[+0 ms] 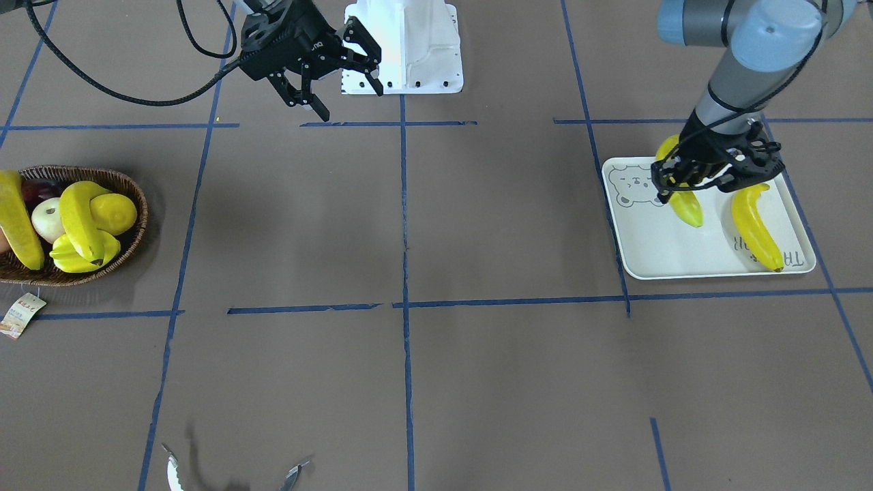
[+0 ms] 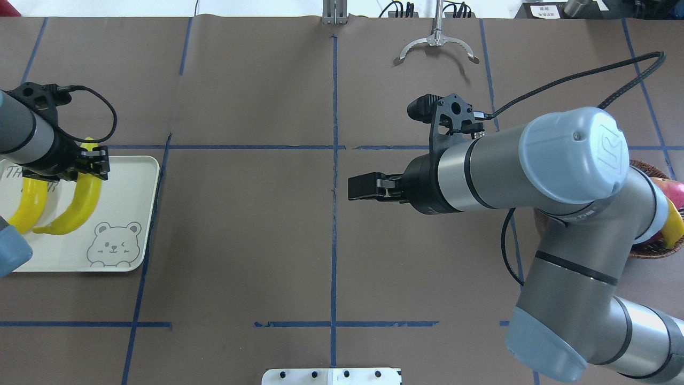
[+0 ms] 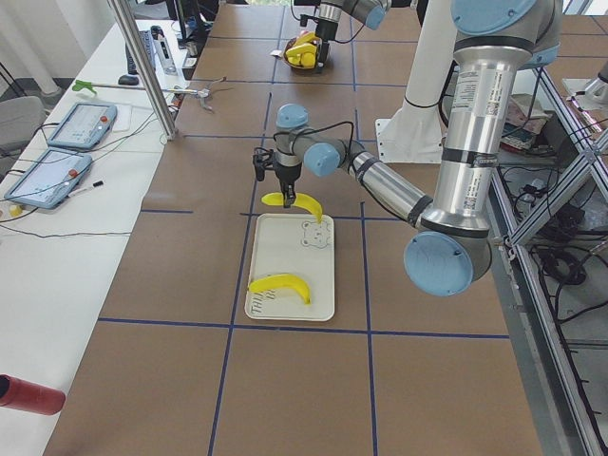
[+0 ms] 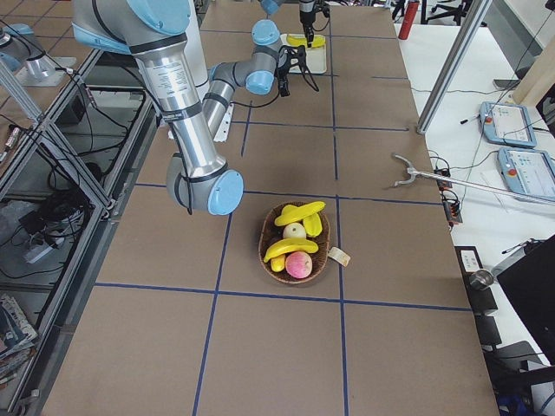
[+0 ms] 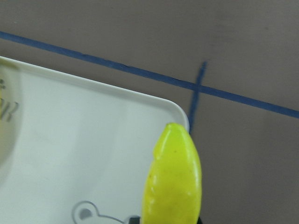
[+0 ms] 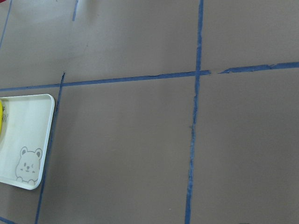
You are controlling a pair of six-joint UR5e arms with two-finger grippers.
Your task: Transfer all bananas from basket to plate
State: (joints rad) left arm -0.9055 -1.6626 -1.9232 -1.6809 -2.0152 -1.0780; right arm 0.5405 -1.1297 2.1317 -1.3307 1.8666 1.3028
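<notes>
The banana in my left gripper will be let go on the white plate (image 1: 727,228) (image 5: 17,140), beside the banana that lies flat there. The banana in the gripper is still high above the plate now.
A white plate (image 1: 648,252) (image 2: 133,176) with a bear face holds one banana (image 1: 757,232) (image 2: 29,203) lying flat. My left gripper (image 1: 696,181) (image 2: 88,166) is shut on a second banana (image 1: 685,208) (image 2: 80,206) (image 5: 173,182), high above the plate near the bear corner; the held banana does not touch the plate. Across the table, the dark wicker basket (image 1: 129,204) (image 4: 269,234) holds two more bananas (image 1: 17,218) (image 1: 82,218) among other fruit. My right gripper (image 1: 344,88) (image 2: 363,187) hangs open and empty over the table's middle, apart from the basket.
In the basket there are also a lemon (image 1: 116,211), a pale apple (image 1: 46,219) and a yellow-green starfruit (image 1: 71,260). A paper tag (image 1: 20,314) trails beside it. Metal tongs (image 2: 435,45) lie at the far edge. The white robot base (image 1: 409,48) stands between the arms.
</notes>
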